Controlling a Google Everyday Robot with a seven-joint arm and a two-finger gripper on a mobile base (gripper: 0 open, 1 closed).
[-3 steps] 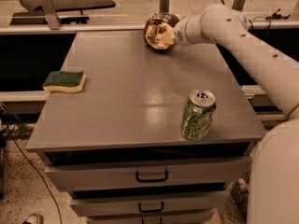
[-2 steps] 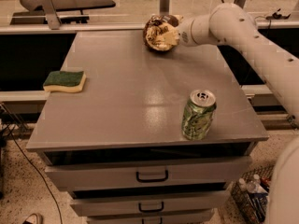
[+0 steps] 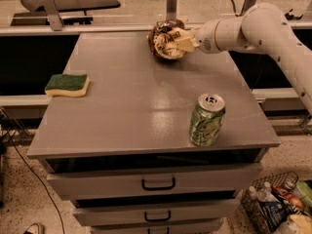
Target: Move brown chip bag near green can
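Next, my gripper releases the brown chip bag on the grey table (image 3: 200,84) just behind the green can.
The brown chip bag (image 3: 165,39) is crumpled, dark brown with cream edges, and sits at the far edge of the grey table (image 3: 126,106), right of centre. My gripper (image 3: 182,41) comes in from the right on a white arm. Its pale fingers (image 3: 185,42) are closed on the bag's right side. The green can (image 3: 207,119) stands upright near the table's front right corner, well apart from the bag and closer to the camera.
A yellow sponge with a green top (image 3: 67,84) lies at the table's left edge. Drawers with dark handles (image 3: 158,184) sit under the tabletop. A wire basket of bottles (image 3: 275,206) stands on the floor at lower right. A rail runs behind the table.
The bag and gripper have shifted slightly toward the camera. The arm's lower part has swung out of the frame's lower right corner. The can and sponge have not moved.
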